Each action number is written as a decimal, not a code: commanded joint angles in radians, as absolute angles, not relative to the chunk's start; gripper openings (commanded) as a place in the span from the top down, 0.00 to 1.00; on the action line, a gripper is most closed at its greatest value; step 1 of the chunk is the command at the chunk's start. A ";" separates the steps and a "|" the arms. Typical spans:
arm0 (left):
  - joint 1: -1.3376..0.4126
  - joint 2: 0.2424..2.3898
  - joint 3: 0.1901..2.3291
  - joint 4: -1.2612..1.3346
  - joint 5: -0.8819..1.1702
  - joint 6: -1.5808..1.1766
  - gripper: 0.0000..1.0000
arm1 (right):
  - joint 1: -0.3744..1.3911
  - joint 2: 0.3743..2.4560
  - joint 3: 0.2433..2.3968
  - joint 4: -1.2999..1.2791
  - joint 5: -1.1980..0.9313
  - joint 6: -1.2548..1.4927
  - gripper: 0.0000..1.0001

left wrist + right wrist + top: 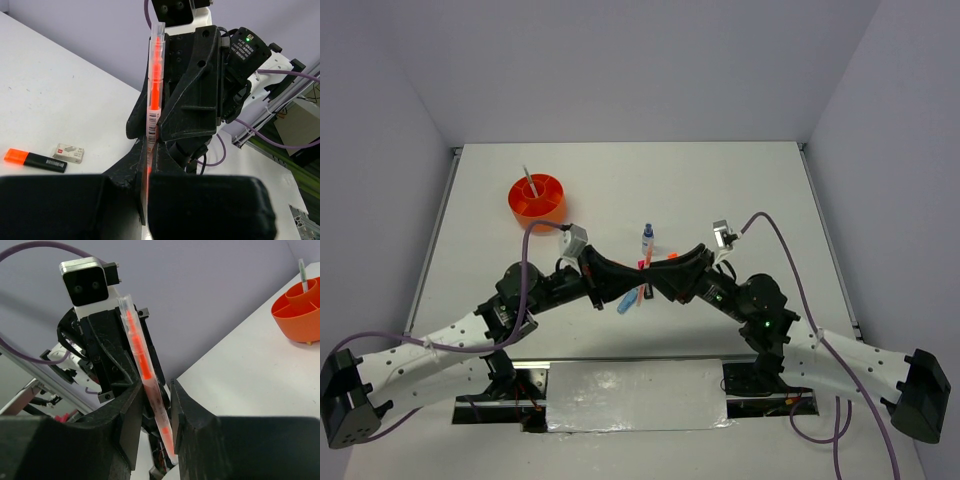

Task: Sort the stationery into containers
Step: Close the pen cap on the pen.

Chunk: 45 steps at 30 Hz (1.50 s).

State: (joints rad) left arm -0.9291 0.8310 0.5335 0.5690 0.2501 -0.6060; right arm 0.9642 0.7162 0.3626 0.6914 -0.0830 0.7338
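I have the thin orange pen by its lower end in my left gripper, so I will hold the pen with my right gripper while my left gripper takes its upper end (157, 35).
My left gripper (147, 167) is shut on the lower end of the thin orange pen (154, 90) and holds it upright above the table. My right gripper (156, 387) faces it, jaws slightly apart on either side of the same pen (145, 372), not clamped. Both grippers meet at the table's middle (650, 277). The orange organiser cup (537, 197) stands at the far left with the grey pencil (530, 183) in it; it also shows in the right wrist view (300, 310). An orange-tipped highlighter (35, 160) and a small white pack of staples (68, 152) lie on the table.
The tiny blue-capped bottle (647, 238) stands just beyond the grippers. The blue marker (628, 300) lies under the left arm, beside a pink tip (642, 264). An orange tip (673, 256) lies by the right arm.
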 commanded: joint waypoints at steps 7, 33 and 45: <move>-0.930 0.857 0.520 0.687 0.324 -0.624 1.00 | 0.976 0.742 0.445 0.687 -0.103 0.654 0.66; -0.930 0.827 0.837 0.224 0.037 -0.499 0.10 | 0.980 0.787 0.537 0.410 -0.270 0.454 1.00; -0.928 0.900 0.874 0.176 0.061 -0.528 0.29 | 0.991 0.767 0.580 0.334 -0.222 0.419 1.00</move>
State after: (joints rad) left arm -0.9260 0.9112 0.8639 0.1394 0.0383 -0.5262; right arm 0.9840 0.7864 0.5270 0.3420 -0.2413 0.4469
